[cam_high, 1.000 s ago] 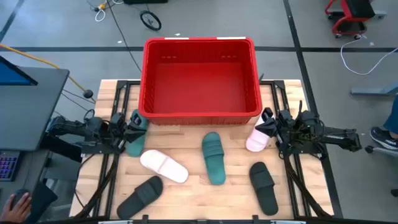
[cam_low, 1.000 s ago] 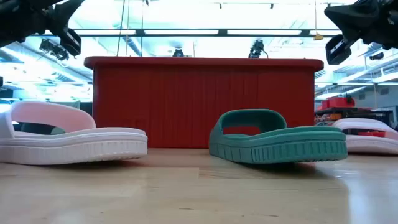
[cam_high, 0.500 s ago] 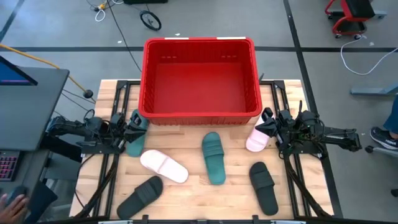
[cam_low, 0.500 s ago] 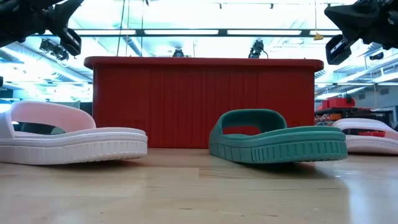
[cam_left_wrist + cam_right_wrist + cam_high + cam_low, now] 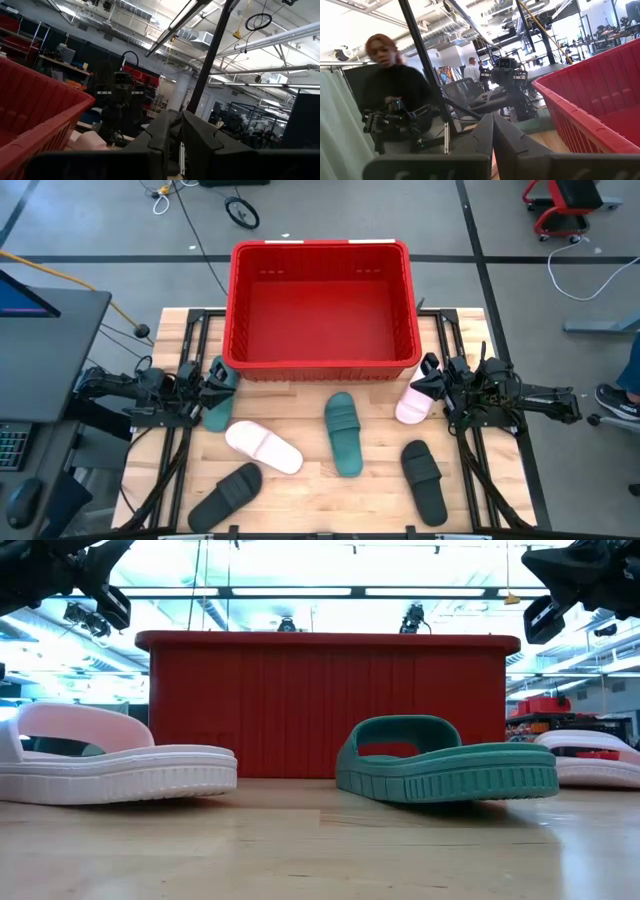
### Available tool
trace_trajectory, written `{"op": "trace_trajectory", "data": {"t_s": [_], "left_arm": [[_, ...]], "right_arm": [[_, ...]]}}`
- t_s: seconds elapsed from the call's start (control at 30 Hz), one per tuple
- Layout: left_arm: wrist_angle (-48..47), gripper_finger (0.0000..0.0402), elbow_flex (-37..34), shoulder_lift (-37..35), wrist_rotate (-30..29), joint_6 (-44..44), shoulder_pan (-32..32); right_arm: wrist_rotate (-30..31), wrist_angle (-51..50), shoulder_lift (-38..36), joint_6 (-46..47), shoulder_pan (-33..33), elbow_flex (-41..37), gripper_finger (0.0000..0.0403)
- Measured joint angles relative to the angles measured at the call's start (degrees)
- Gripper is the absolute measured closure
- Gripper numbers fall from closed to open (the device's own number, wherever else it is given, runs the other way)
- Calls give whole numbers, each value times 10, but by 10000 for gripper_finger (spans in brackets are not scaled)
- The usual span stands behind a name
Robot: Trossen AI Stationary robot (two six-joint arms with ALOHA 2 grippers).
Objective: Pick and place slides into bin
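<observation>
Next, the robot's right gripper will move to the middle dark green slide and close on its strap's edge (image 5: 354, 427) toward the heel.
The red bin (image 5: 325, 305) stands at the table's far middle. Six slides lie soles down on the table: dark green (image 5: 218, 402) at the left, dark green (image 5: 343, 433) in the middle, pale pink (image 5: 263, 448), pale pink (image 5: 411, 406) at the right, black (image 5: 225, 495) and black (image 5: 424, 480) near the front. My left gripper (image 5: 212, 388) is shut and empty, raised above the left green slide. My right gripper (image 5: 432, 385) is shut and empty, raised above the right pink slide. The low view shows both high above the table, left (image 5: 100, 595) and right (image 5: 545, 612).
The bin's near wall (image 5: 325, 705) stands right behind the middle green slide (image 5: 445, 765) and the pink slide (image 5: 110, 760). Bare wood lies between the slides at the front. A desk with a monitor (image 5: 40, 310) is off the table's left. A person (image 5: 395, 85) shows beyond the left side.
</observation>
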Motion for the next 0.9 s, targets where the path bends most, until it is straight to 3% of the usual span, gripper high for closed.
{"op": "trace_trajectory", "data": {"t_s": [0.67,0.9], "left_arm": [[2,351,0,0,0,0,0],[14,350,38,0,-1,-58,0]], "right_arm": [[0,0,0,0,0,0,389],[0,0,0,0,0,0,389]]}}
